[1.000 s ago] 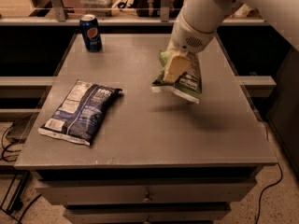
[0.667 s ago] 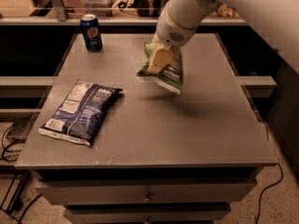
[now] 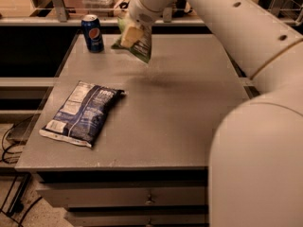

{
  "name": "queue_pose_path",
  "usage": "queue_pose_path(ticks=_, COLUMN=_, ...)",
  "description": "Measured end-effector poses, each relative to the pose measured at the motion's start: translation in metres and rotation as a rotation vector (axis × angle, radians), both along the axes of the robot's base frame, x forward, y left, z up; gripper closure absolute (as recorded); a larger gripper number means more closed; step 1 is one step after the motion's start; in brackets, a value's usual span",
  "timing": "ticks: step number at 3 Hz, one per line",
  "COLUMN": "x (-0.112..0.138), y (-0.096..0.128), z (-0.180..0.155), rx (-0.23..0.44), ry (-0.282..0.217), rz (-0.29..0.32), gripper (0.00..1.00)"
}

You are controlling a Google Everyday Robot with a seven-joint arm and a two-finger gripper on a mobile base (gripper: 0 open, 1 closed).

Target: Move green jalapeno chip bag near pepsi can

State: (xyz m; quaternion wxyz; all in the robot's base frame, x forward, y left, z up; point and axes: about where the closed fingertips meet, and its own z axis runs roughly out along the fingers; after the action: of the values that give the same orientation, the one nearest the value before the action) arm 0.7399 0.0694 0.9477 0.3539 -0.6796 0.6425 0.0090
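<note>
The green jalapeno chip bag, still hanging above the grey table, will be put by my gripper on the table [image 3: 118, 53] next to the pepsi can, beyond the dark blue chip bag.
The green jalapeno chip bag [image 3: 140, 48] hangs in the air above the far middle of the grey table [image 3: 180, 112], tilted, held by my gripper [image 3: 129, 36]. The gripper is shut on the bag's upper part. The pepsi can [image 3: 93, 32], dark blue with a round logo and silver top, stands upright at the table's far left corner, a short way left of the bag. My white arm [image 3: 222, 27] reaches in from the right and fills the right side of the view.
A dark blue chip bag [image 3: 81, 112] lies flat on the left front part of the table. A drawer front [image 3: 123, 197] sits under the table's front edge. Shelving and clutter stand behind the table.
My gripper has carried the green bag left and toward the far edge, closer to the pepsi can. The can and the dark blue bag have not moved.
</note>
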Motion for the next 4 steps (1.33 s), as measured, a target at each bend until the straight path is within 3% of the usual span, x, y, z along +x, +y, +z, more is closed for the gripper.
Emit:
queue_pose_path(ticks=1, x=0.058, y=0.037, z=-0.009, rx=0.040, ry=0.006, rz=-0.005, gripper=1.00)
queue_pose_path(ticks=3, x=0.056, y=0.045, z=-0.019, rx=0.065, ry=0.030, rz=0.020, gripper=1.00)
queue_pose_path(ticks=4, x=0.054, y=0.058, z=-0.035, rx=0.086, ry=0.073, rz=0.041, gripper=0.82)
